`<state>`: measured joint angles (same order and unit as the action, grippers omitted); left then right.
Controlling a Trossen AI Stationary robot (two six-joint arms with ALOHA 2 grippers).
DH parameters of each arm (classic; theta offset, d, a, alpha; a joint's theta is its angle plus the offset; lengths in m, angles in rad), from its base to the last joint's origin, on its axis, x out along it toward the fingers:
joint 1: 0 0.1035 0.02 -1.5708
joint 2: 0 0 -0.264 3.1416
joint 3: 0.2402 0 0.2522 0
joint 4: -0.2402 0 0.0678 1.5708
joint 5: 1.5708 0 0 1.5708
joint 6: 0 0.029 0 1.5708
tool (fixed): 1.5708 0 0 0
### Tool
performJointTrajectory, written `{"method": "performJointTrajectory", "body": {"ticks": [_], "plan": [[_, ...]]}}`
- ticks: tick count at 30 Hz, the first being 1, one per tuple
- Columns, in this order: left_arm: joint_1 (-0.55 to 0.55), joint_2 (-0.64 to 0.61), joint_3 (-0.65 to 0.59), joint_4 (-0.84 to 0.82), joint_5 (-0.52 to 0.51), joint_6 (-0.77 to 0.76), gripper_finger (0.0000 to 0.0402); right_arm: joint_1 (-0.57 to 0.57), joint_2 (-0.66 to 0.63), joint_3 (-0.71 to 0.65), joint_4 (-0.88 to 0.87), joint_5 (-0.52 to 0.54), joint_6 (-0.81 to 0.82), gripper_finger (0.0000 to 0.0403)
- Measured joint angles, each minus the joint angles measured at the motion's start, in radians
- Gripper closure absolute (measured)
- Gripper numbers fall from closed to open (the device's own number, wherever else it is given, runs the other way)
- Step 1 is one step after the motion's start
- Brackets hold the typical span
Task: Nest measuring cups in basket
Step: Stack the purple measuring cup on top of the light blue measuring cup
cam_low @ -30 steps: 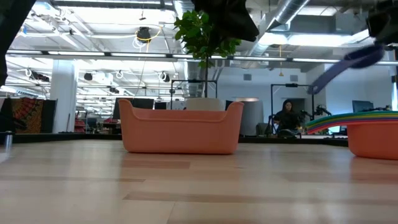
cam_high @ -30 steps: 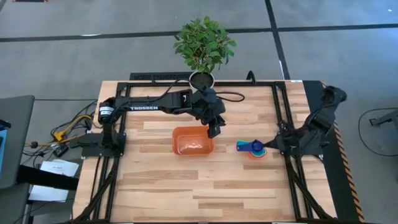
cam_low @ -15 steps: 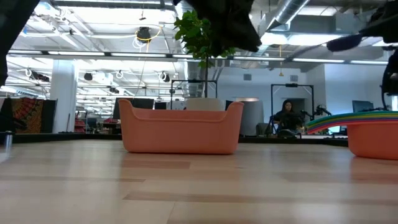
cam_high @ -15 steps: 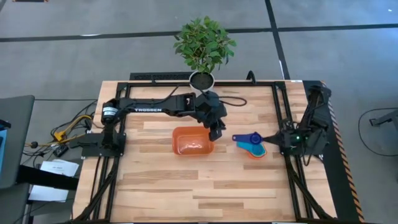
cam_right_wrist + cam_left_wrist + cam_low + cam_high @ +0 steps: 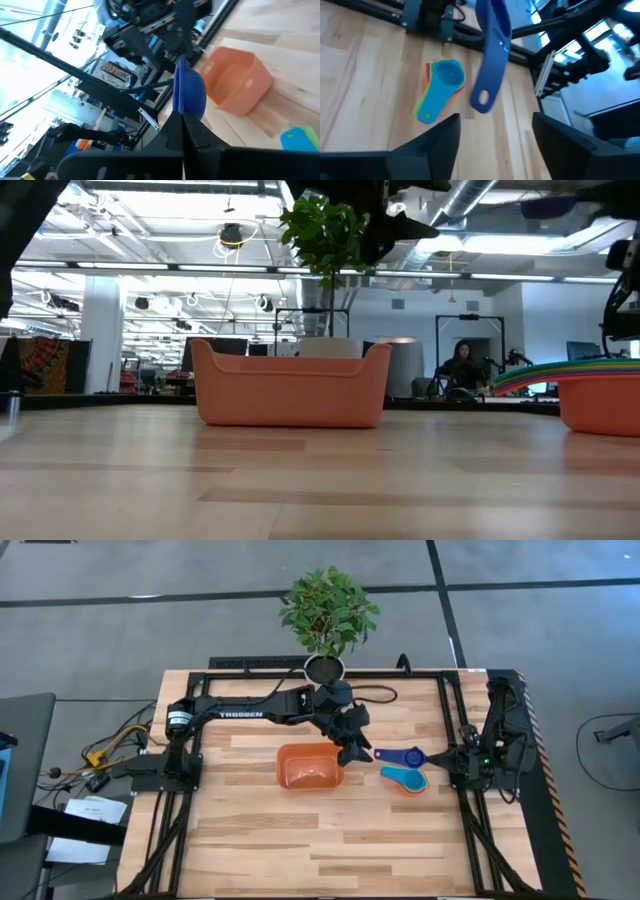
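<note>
My left gripper will take the cup handle's holed end [image 5: 483, 100] while my right gripper, which pinches the dark blue cup's bowl on edge, regrips the cup's bowl.
The dark blue measuring cup [image 5: 400, 756] hangs in the air between my two grippers, just behind the stack of other cups [image 5: 405, 780], and my right gripper [image 5: 441, 756] is shut on it. Its handle [image 5: 487, 70] points toward my left gripper [image 5: 355, 750]. That gripper is open, above the basket's right end, and its fingers [image 5: 442, 137] stand short of the handle's holed end [image 5: 481, 97]. The stack, light blue on top [image 5: 445, 75], rests on the table. The basket [image 5: 290, 385] stands on its flat bottom. My right gripper pinches the dark blue cup at its bowl end [image 5: 183, 111], opposite the handle, between its two fingers [image 5: 172, 127]. The fingers come level from the table's right. The cup is lifted clear of the table and the stack, held about level, its bowl opening upward and its handle reaching toward the table's left.
A plant in a white pot [image 5: 325, 665] stands at the table's far edge behind my left arm. Black frame rails [image 5: 452, 720] run along the table's sides. Bare wood lies in front of the basket. A person [image 5: 463, 370] sits far off in the room.
My right gripper has lifted the dark blue cup off the stack and carried it toward the table's far edge, turning it so that the handle points at my left gripper. My left gripper has turned toward the cup and opened.
</note>
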<state>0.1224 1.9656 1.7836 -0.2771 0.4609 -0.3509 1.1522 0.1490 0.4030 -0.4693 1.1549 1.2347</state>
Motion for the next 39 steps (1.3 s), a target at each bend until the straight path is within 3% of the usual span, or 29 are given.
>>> {"method": "performJointTrajectory", "body": {"ticks": [4,8,24,30,33,39], "plan": [[0.003,0.000,0.000,0.063,0.030,-0.012,0.0150,0.000,0.000,0.000,0.086,-0.002,-0.120,0.0400],[0.002,0.000,0.000,0.136,0.049,-0.055,0.0172,0.000,0.000,0.000,0.156,-0.009,-0.219,0.0399],[0.003,0.000,0.000,0.180,0.074,-0.074,0.0390,-0.001,0.000,0.000,0.282,-0.029,-0.375,0.0398],[0.004,0.000,0.000,0.215,0.137,-0.076,0.0398,-0.001,0.000,0.001,0.283,-0.032,-0.374,0.0396],[0.010,0.000,0.000,0.215,0.137,-0.112,0.0399,-0.001,0.000,0.001,0.288,-0.024,-0.372,0.0368],[0.028,0.000,0.001,0.152,0.130,-0.191,0.0401,-0.001,0.001,0.027,0.292,0.109,-0.472,0.0304]]}}
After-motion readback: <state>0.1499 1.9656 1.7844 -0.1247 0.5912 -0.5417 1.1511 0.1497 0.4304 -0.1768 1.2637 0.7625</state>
